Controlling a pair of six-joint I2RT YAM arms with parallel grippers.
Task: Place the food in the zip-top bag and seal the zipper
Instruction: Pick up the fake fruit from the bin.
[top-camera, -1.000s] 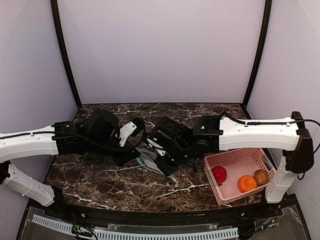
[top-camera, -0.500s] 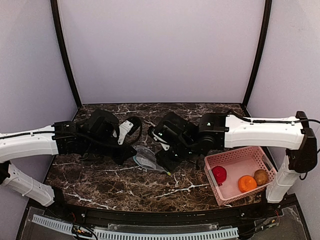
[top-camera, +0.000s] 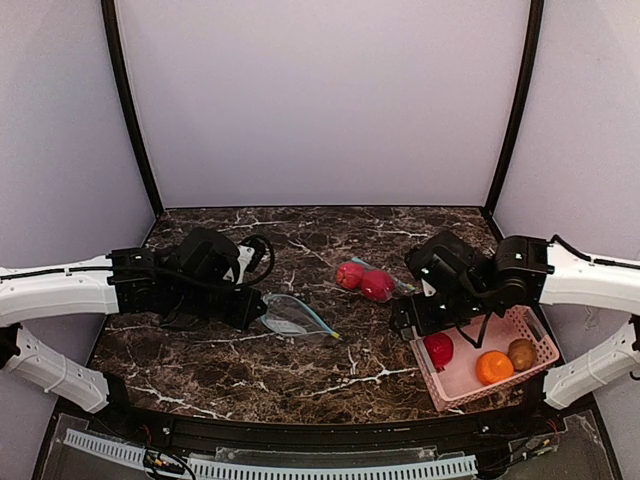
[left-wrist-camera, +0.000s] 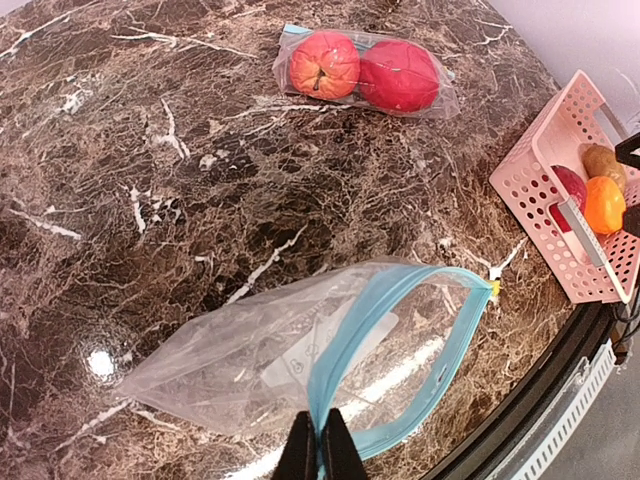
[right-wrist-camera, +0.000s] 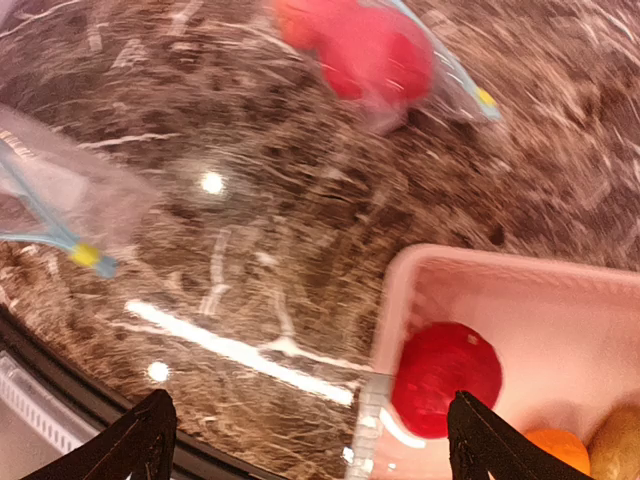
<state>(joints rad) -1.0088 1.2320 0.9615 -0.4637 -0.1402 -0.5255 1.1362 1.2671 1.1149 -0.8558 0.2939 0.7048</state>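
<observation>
My right gripper needs to next move down to the red fruit in the pink basket and close around the red fruit's sides (top-camera: 439, 349) (right-wrist-camera: 447, 380).
An empty clear zip-top bag (top-camera: 290, 318) (left-wrist-camera: 250, 355) with a blue zipper lies left of centre, its mouth gaping. My left gripper (top-camera: 252, 306) (left-wrist-camera: 318, 452) is shut on the zipper rim at the mouth's near end. A second clear bag (top-camera: 364, 279) (left-wrist-camera: 366, 72) (right-wrist-camera: 372, 52) farther back holds two red fruits. My right gripper (top-camera: 410, 322) (right-wrist-camera: 312, 445) is open and empty above the left rim of the pink basket (top-camera: 520, 318) (right-wrist-camera: 440, 275). In the basket lie a red fruit (top-camera: 438, 348) (right-wrist-camera: 447, 378) and an orange fruit (top-camera: 494, 367) (right-wrist-camera: 556, 452).
A brown kiwi-like fruit (top-camera: 521, 352) (right-wrist-camera: 616, 448) also lies in the basket, at the table's right front. The basket (left-wrist-camera: 545, 195) shows at the right edge of the left wrist view. The black table edge (top-camera: 320, 432) runs along the front. Purple walls enclose the back and sides.
My right arm has swung right, from the empty bag's mouth to the basket, and its jaws have opened. The bag holding two red fruits has come into view. My left gripper has moved a little left.
</observation>
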